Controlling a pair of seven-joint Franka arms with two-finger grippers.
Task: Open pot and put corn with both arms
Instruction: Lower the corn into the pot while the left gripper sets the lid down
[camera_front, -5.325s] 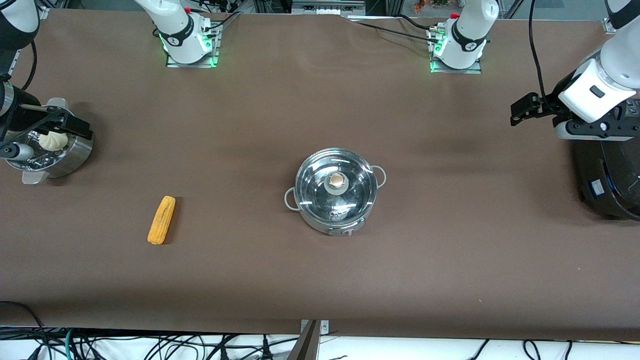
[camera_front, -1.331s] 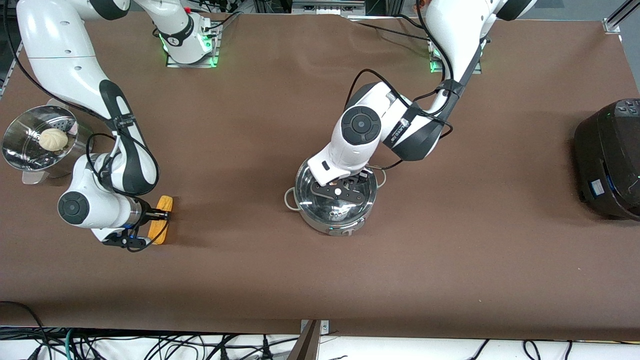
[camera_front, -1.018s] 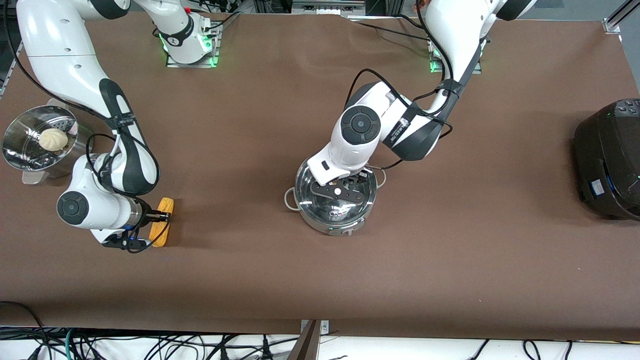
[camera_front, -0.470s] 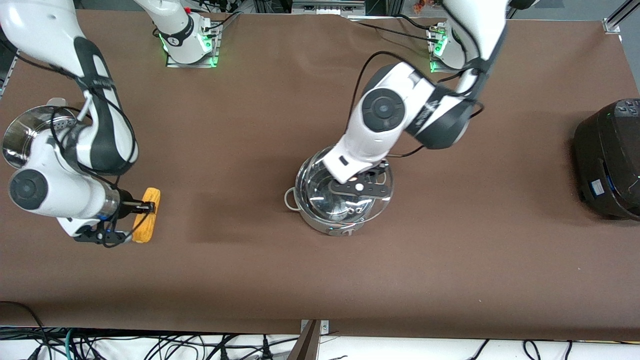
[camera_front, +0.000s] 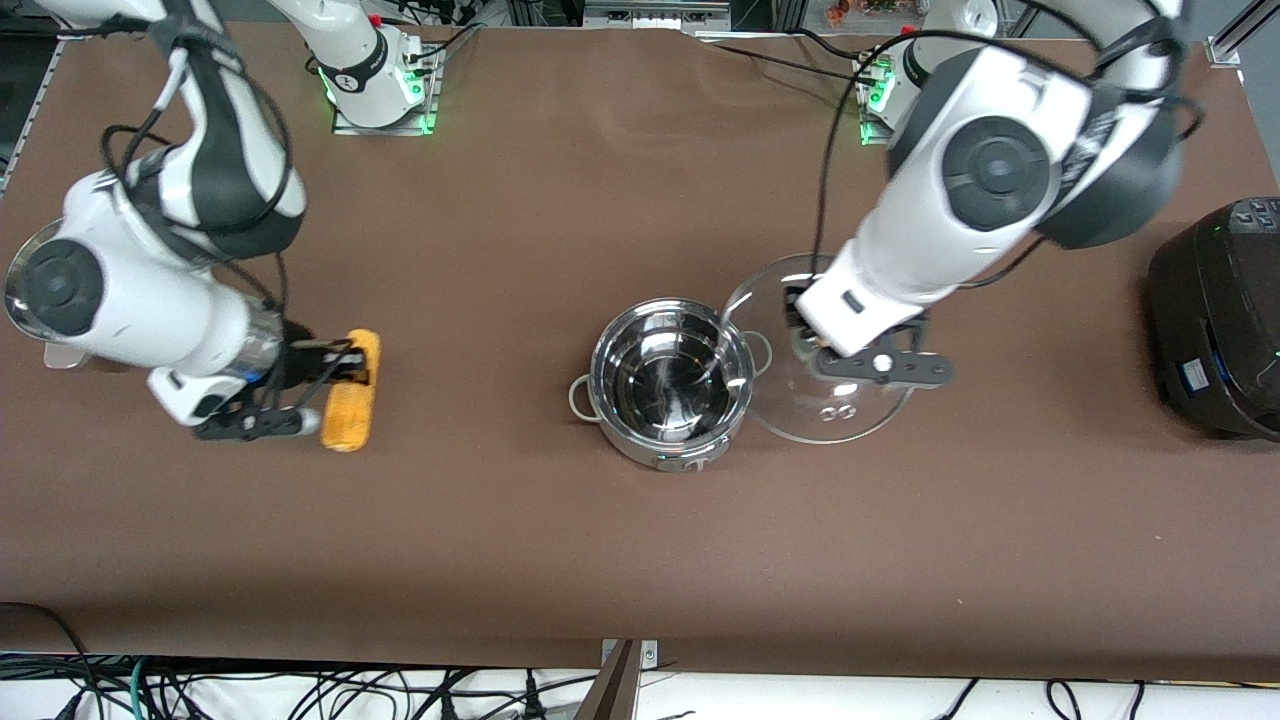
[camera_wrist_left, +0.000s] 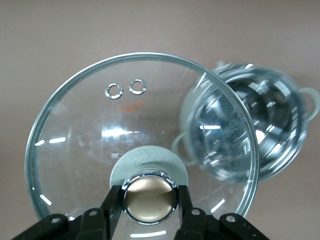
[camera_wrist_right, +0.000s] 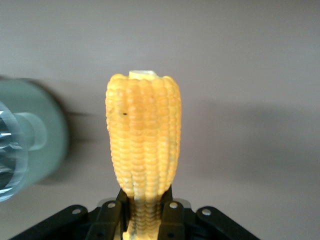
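Note:
I need to use my left gripper to set the glass lid down on the brown cloth (camera_front: 915, 383) (camera_wrist_left: 65, 150) between the steel pot and the black appliance.
The steel pot (camera_front: 660, 455) stands open at mid-table, its mirror-like inside empty; it also shows in the left wrist view (camera_wrist_left: 270, 130). My left gripper (camera_front: 812, 340) is shut on the knob (camera_wrist_left: 150, 197) of the glass lid (camera_front: 840, 415) and holds the lid in the air beside the pot, toward the left arm's end. The lid fills the left wrist view (camera_wrist_left: 125, 115). My right gripper (camera_front: 335, 375) is shut on one end of the yellow corn (camera_front: 352, 395) and holds it above the table toward the right arm's end. The corn (camera_wrist_right: 144, 135) sticks out from the fingers.
A black appliance (camera_front: 1215, 320) stands at the left arm's end of the table. The steamer pot is almost wholly hidden under the right arm; only its rim (camera_front: 12, 290) shows. Brown cloth covers the table between corn and pot.
The left gripper has lifted the lid off the pot and carried it toward the left arm's end. The right gripper has raised the corn and moved it toward the pot.

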